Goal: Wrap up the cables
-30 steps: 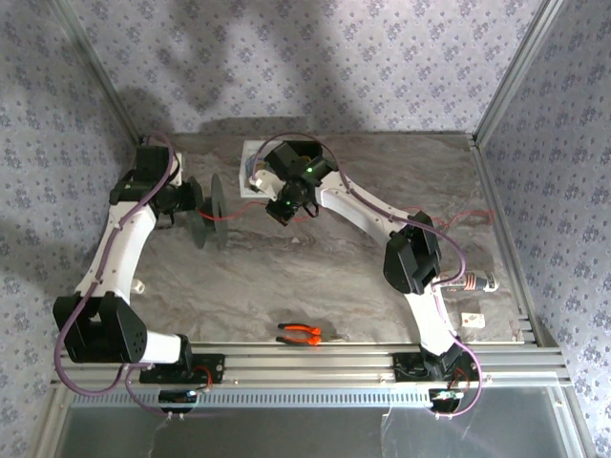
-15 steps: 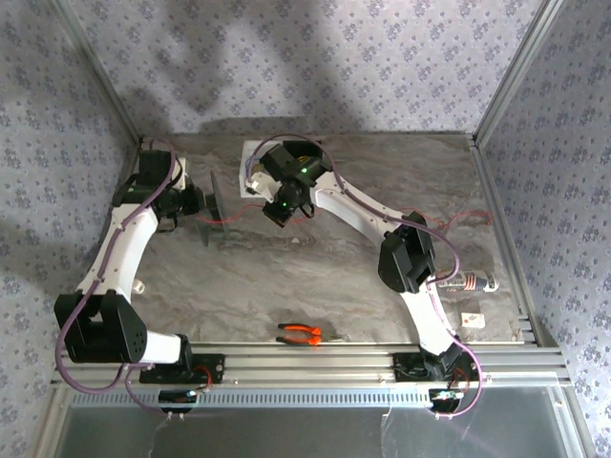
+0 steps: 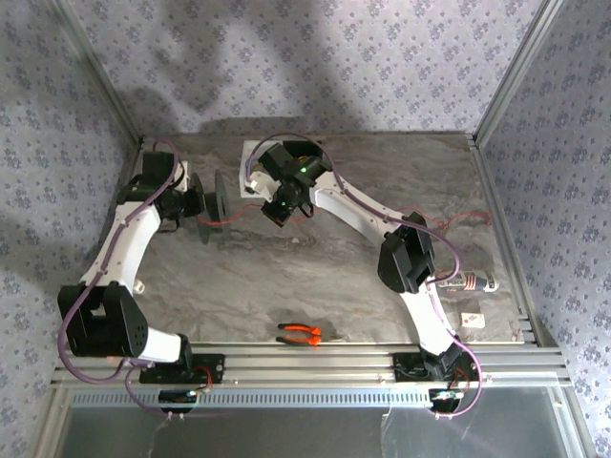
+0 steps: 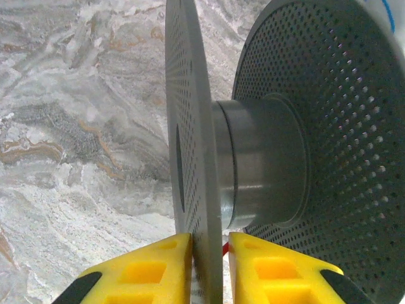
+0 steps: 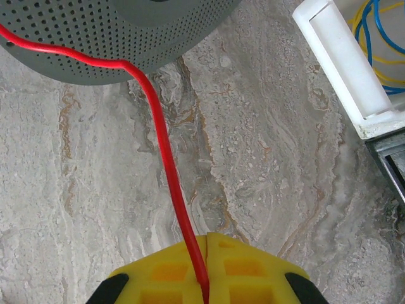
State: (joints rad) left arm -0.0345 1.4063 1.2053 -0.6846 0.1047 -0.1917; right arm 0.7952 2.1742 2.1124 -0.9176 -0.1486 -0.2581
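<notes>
My left gripper needs to open, back off the spool's edge and pinch only the red cable (image 4: pixel 226 249), because it is clamping the spool's near edge along with the red cable beside it.
A grey perforated spool (image 3: pixel 212 205) stands on edge at the back left of the table. My left gripper (image 4: pixel 210 239) is partly closed around its near flange (image 4: pixel 190 126), with the yellow pads on either side of the disc; the hub (image 4: pixel 259 164) and far flange (image 4: pixel 342 126) lie beyond. In the top view the left gripper (image 3: pixel 196 205) sits just left of the spool. The red cable (image 5: pixel 158 126) runs from the spool's flange down into my right gripper (image 5: pixel 207 239), which is shut on it. Right of the spool hovers that right gripper (image 3: pixel 277 212). More red cable (image 3: pixel 468 218) trails at the far right.
A white box (image 5: pixel 345 63) holding yellow and blue wire loops sits behind the right gripper. Orange-handled pliers (image 3: pixel 299 333) lie near the front rail (image 3: pixel 334 358). A small cylinder (image 3: pixel 474 282) and a white block (image 3: pixel 471 318) rest at the right edge.
The left jaws have partly closed around the spool's flange without gripping it, and the spool has turned and come back edge-on. The right gripper has crept slightly left with the cable.
</notes>
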